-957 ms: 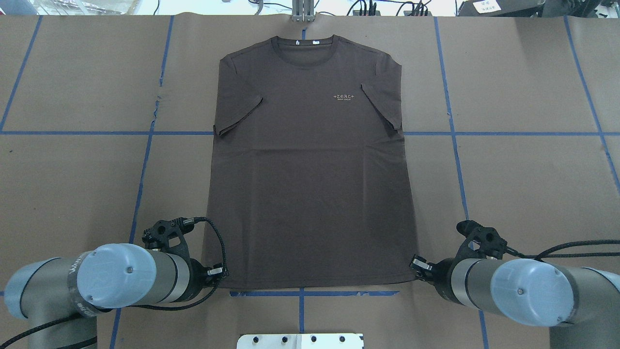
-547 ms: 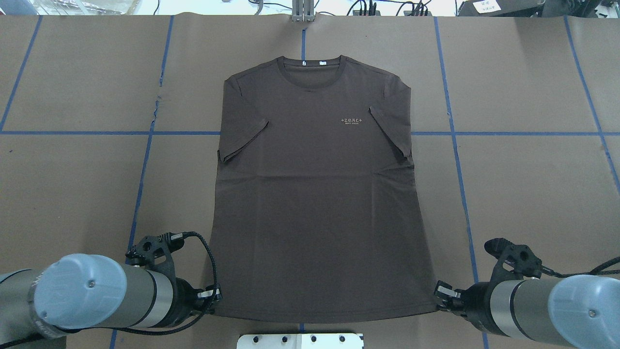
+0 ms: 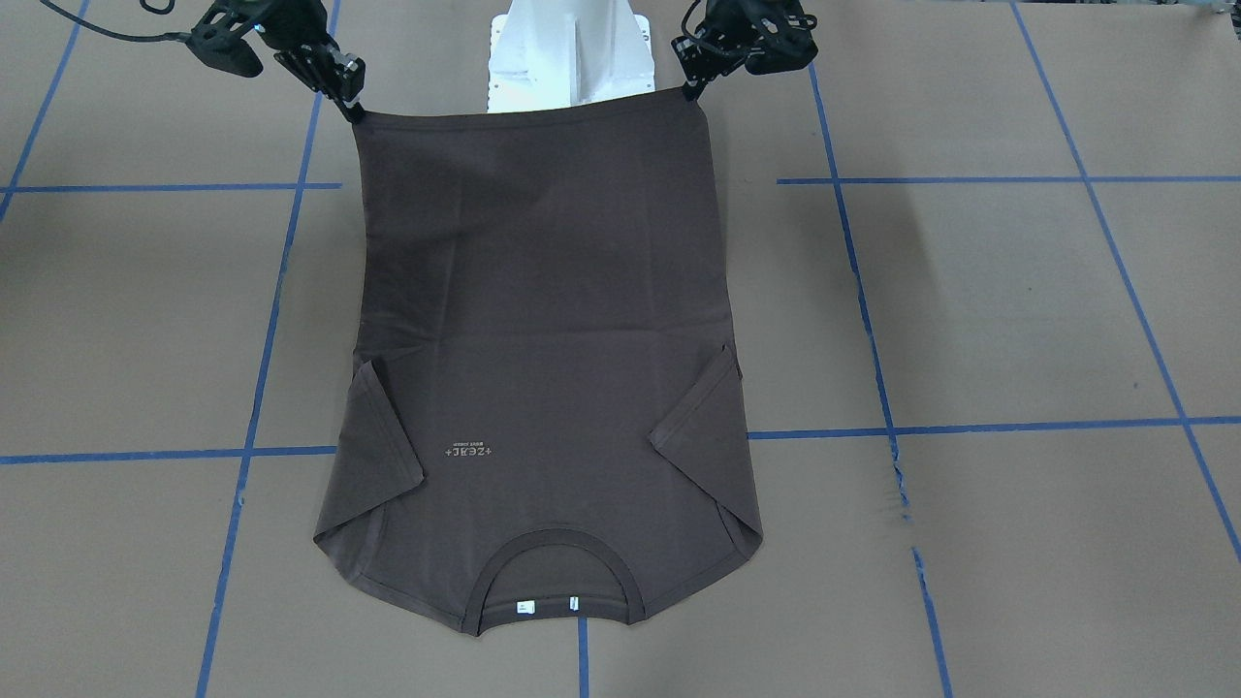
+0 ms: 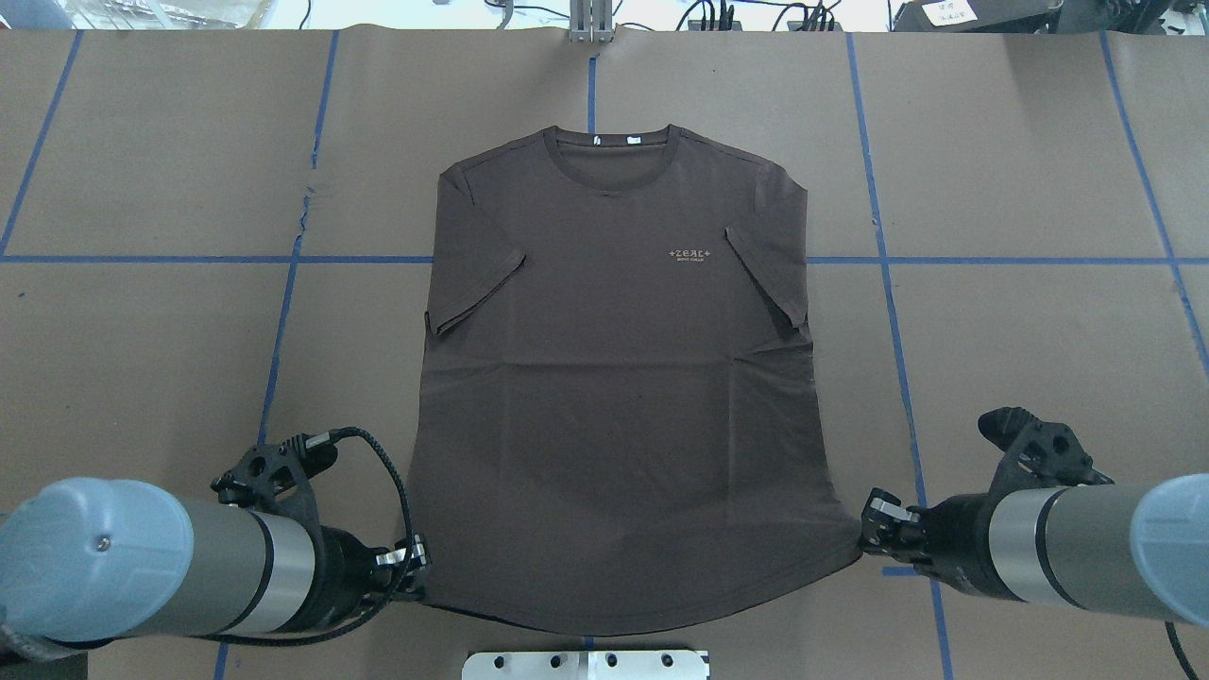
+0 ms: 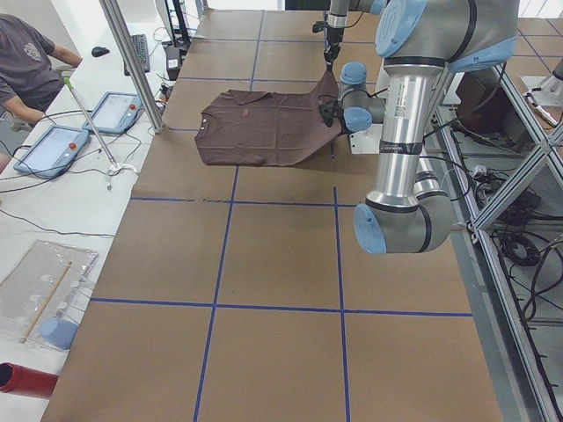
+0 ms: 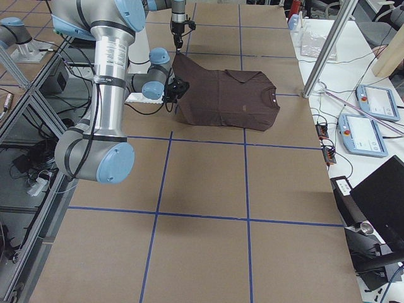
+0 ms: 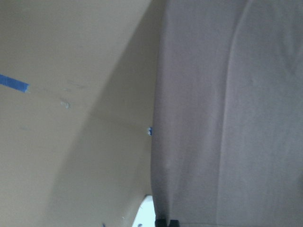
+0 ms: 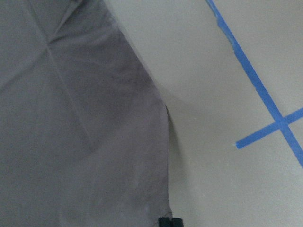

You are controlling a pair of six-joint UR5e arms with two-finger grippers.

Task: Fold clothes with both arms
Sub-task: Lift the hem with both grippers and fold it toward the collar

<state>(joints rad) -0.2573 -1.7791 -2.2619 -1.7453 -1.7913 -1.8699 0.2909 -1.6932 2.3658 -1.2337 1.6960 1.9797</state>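
Observation:
The T-shirt's hem corner, now hanging raised above the table, will be let go by my left gripper on the folded sleeve's outer shoulder corner (image 3: 756, 533), straight ahead of it.
The dark grey-brown T-shirt (image 4: 614, 378) lies face up, collar (image 4: 612, 151) at the far end, sleeves folded inward. My left gripper (image 4: 416, 574) is shut on the hem's left corner. My right gripper (image 4: 864, 534) is shut on the hem's right corner. The hem end hangs raised between them above the table while the collar end rests on it. In the front-facing view the shirt (image 3: 543, 320) stretches from my right gripper (image 3: 354, 105) and left gripper (image 3: 693, 89) down to the collar. Both wrist views show the cloth (image 7: 227, 118) (image 8: 71, 118) running away from the fingertips.
The brown table cover (image 4: 142, 359) carries blue tape grid lines. The white pedestal base (image 4: 586, 664) sits just under the raised hem. An operator (image 5: 26, 61) and tablets (image 5: 53, 145) are beyond the table's far edge.
Both grippers have pulled the shirt towards the robot, so the collar slid nearer. The hem corners have risen and the hem now sags in a curve between them.

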